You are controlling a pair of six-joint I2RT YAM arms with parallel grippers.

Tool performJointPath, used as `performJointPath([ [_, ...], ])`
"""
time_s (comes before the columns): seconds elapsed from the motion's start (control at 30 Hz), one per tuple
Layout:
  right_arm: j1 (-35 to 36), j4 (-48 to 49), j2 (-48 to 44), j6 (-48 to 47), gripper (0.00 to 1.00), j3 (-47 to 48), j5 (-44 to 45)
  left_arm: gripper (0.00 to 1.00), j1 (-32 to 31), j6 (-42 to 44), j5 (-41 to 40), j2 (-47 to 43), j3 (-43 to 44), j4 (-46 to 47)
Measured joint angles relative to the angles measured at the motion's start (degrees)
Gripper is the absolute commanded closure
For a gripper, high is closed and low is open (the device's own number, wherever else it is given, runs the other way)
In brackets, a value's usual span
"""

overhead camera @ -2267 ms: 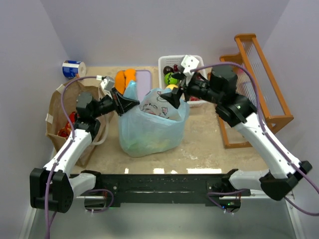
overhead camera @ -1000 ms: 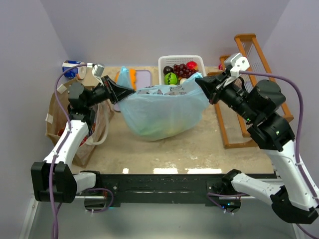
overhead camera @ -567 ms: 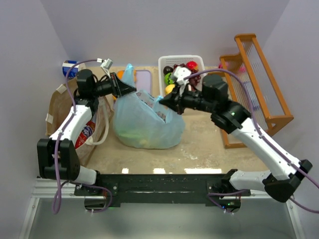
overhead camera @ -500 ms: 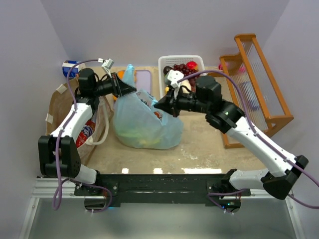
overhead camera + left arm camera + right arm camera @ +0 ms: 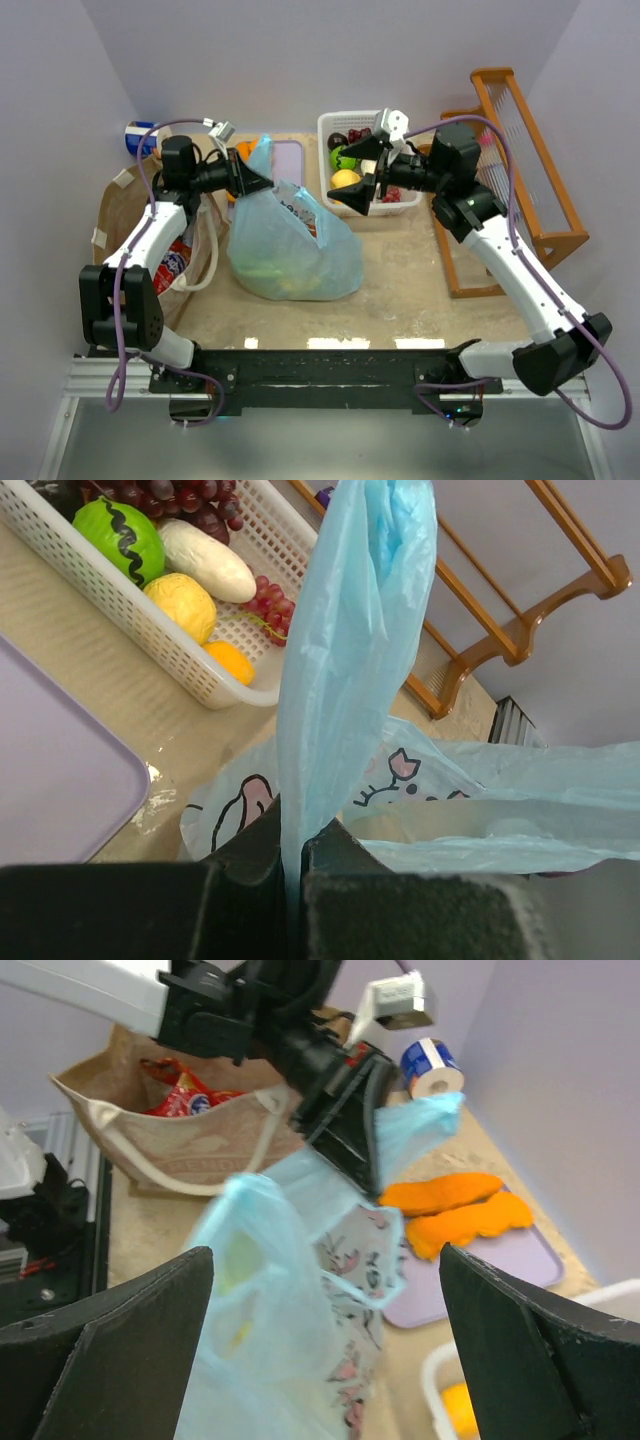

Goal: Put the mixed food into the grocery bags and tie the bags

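Note:
The loose handle (image 5: 322, 217) (image 5: 262, 1232) of the light-blue grocery bag, across from the handle my left gripper holds, should be gripped next by my right gripper.
The light-blue grocery bag (image 5: 290, 250) with pink cartoon prints stands mid-table, yellow-green shapes showing through its lower part. My left gripper (image 5: 245, 180) is shut on its left handle (image 5: 350, 650), which rises straight out from between the jaws (image 5: 293, 850). My right gripper (image 5: 352, 176) hangs open to the right of the bag with nothing between its fingers; the bag (image 5: 290, 1290) lies below and ahead of it (image 5: 325, 1260). Green (image 5: 120, 535), white (image 5: 208, 560), yellow (image 5: 182, 600), orange and grape pieces of mixed food lie in a white basket (image 5: 330, 125). The brown paper bag (image 5: 120, 230) stands at the left.
Two orange slabs (image 5: 450, 1210) lie on a lilac board (image 5: 288, 160) behind the blue bag. A wooden rack (image 5: 510, 170) runs along the right side. A blue-and-white roll (image 5: 140, 137) sits at the back left. A red packet (image 5: 185, 1095) shows inside the brown bag.
My right gripper has opened, let go of the bag's right side and drawn back toward the basket. The bag's right side has slumped. The left gripper keeps its hold.

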Motion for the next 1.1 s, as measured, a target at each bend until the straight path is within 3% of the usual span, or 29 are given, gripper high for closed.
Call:
performJointPath([
  [0.07, -2.7, 0.4, 2.0, -1.8, 0.01, 0.9, -4.9, 1.0, 0.0, 0.5, 1.1, 0.0, 0.0, 0.1],
  [0.33, -2.1, -6.8, 10.6, -9.9, 0.01, 7.5, -22.9, 1.0, 0.0, 2.5, 3.9, -0.3, -0.3, 0.0],
  [0.57, -2.1, -6.5, 11.1, -6.6, 0.01, 9.1, -33.7, 1.0, 0.0, 3.4, 4.4, -0.5, -0.7, -0.2],
  [0.83, -2.0, -5.0, 8.9, -4.2, 0.01, 7.5, -34.7, 1.0, -0.1, 3.5, 4.9, -1.8, -0.9, -0.2],
  [1.1, 0.7, -22.4, 16.6, -17.7, 0.01, 16.2, -28.1, 1.0, -1.2, 4.1, 5.0, -2.2, -0.9, -0.6],
])
